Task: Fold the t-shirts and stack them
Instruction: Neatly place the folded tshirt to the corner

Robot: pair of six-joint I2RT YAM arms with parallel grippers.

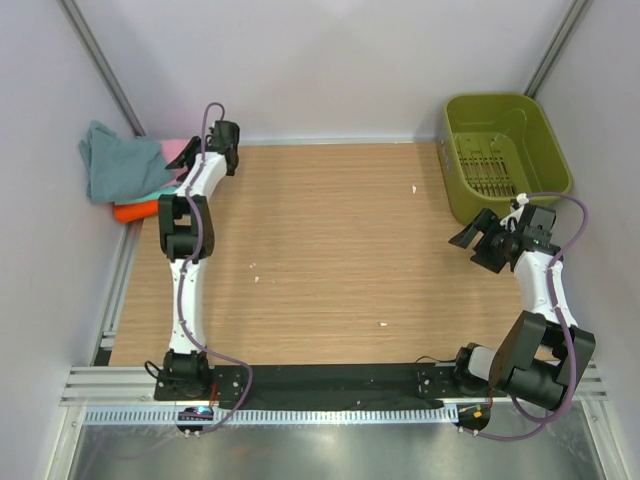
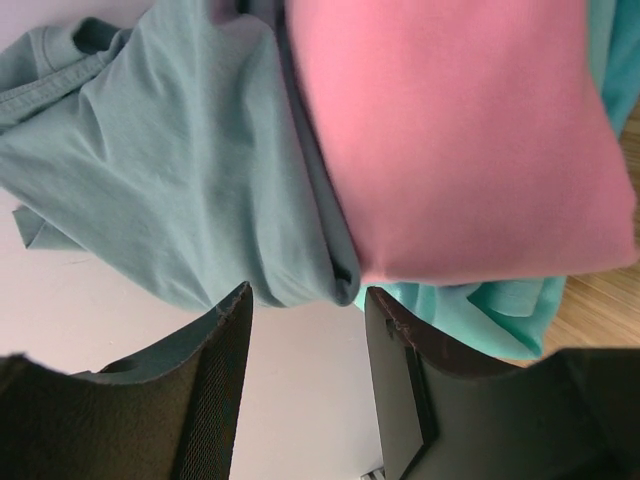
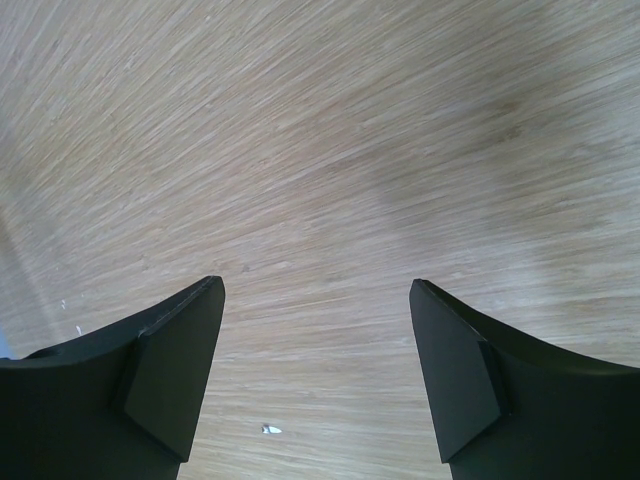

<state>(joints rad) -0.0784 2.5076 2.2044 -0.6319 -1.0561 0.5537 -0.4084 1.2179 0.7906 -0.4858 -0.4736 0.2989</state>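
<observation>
Next, I pinch the blue-grey shirt's corner (image 2: pixel 343 288) with my left gripper and pull it across the pile, because the blue-grey shirt lies crooked and leaves the pink shirt uncovered.
A pile of t-shirts lies at the table's far left corner against the wall: a slate blue-grey one (image 1: pixel 115 160) on top, a pink one (image 1: pixel 178 150), a teal one (image 1: pixel 160 190) and an orange one (image 1: pixel 133 211) at the bottom. My left gripper (image 1: pixel 195 152) is open and empty right at the pile. In the left wrist view its jaws (image 2: pixel 308 300) stand just short of the folded edges of the blue-grey shirt (image 2: pixel 180 170) and the pink shirt (image 2: pixel 450 130), with teal cloth (image 2: pixel 480 310) beneath. My right gripper (image 1: pixel 478 240) is open and empty above bare wood (image 3: pixel 320 180).
An olive-green plastic basket (image 1: pixel 452 160) stands at the far right corner, empty. The grey side wall (image 2: pixel 300 400) is close behind the pile. Small white specks (image 1: pixel 255 278) lie on the wooden table (image 1: pixel 330 250).
</observation>
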